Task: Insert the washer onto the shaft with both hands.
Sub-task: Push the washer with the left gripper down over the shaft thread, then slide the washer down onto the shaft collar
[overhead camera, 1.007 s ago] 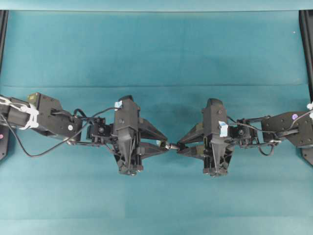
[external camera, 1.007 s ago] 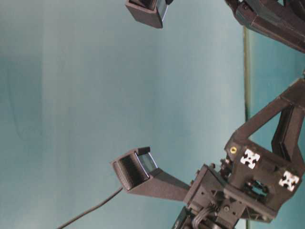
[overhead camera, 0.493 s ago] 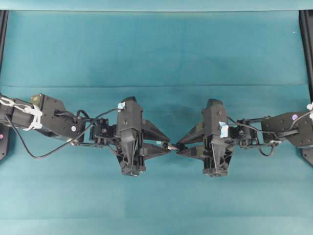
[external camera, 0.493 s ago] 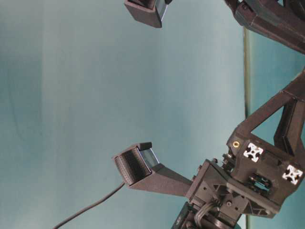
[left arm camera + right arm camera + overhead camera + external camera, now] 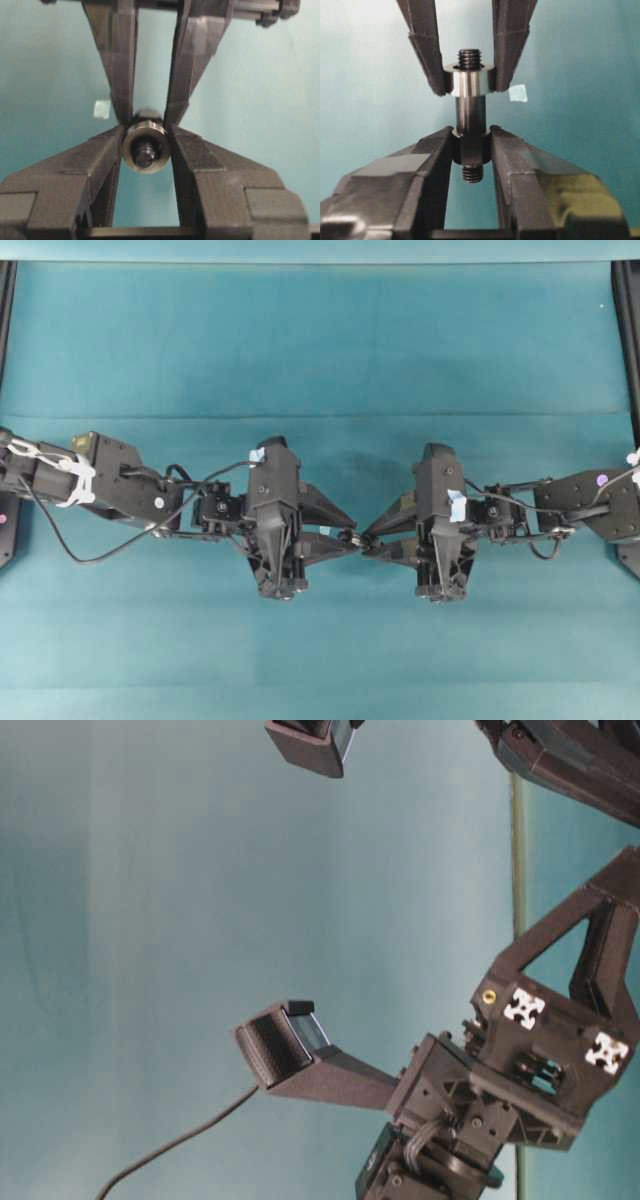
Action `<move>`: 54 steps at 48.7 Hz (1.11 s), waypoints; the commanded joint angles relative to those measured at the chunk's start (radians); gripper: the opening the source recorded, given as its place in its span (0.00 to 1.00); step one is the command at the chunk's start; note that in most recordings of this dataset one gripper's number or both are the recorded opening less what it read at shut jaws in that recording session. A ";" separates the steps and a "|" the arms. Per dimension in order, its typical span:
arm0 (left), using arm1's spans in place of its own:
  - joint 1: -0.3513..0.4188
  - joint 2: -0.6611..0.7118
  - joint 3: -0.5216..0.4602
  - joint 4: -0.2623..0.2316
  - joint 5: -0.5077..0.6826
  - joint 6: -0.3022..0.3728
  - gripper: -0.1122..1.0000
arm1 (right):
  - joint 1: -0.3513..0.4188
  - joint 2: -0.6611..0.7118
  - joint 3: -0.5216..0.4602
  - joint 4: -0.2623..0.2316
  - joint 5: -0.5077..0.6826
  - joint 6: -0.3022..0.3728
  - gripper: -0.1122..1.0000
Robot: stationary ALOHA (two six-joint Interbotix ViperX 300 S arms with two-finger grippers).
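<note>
Next, I let go of the silvery washer, which sits around the shaft now, with my left gripper around the shaft [image 5: 357, 538] [image 5: 147, 125] behind the shaft's threaded tip, close to my right gripper.
The silvery washer [image 5: 145, 148] is pinched between my left gripper's [image 5: 146, 135] fingers, and the shaft's threaded tip [image 5: 145, 158] shows through its hole. In the right wrist view my right gripper [image 5: 471, 135] is shut on the dark shaft's [image 5: 470, 114] wide collar. There the washer [image 5: 469, 83] sits around the shaft's upper part, with the threaded end poking out past it. From overhead, the left gripper [image 5: 344, 537] and right gripper [image 5: 369, 538] meet tip to tip above the middle of the mat, the shaft [image 5: 356, 537] bridging them.
A tiny pale scrap [image 5: 518, 93] lies on the teal mat [image 5: 320, 350] below the grippers. Black frame rails [image 5: 626, 330] run along the left and right edges. The table-level view shows only arm parts [image 5: 520, 1070] against the teal mat.
My left arm has moved right toward the right gripper, closing the gap between the tips. The right arm has stayed in place.
</note>
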 commanded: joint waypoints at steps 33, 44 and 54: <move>-0.020 0.011 -0.034 0.002 0.041 0.002 0.42 | -0.009 0.000 -0.038 0.003 -0.037 0.006 0.10; -0.020 0.015 -0.043 0.002 0.043 0.002 0.42 | -0.009 0.002 -0.040 0.002 -0.038 0.006 0.10; -0.020 0.017 -0.043 0.000 0.067 0.000 0.42 | -0.009 0.002 -0.040 0.002 -0.034 0.006 0.10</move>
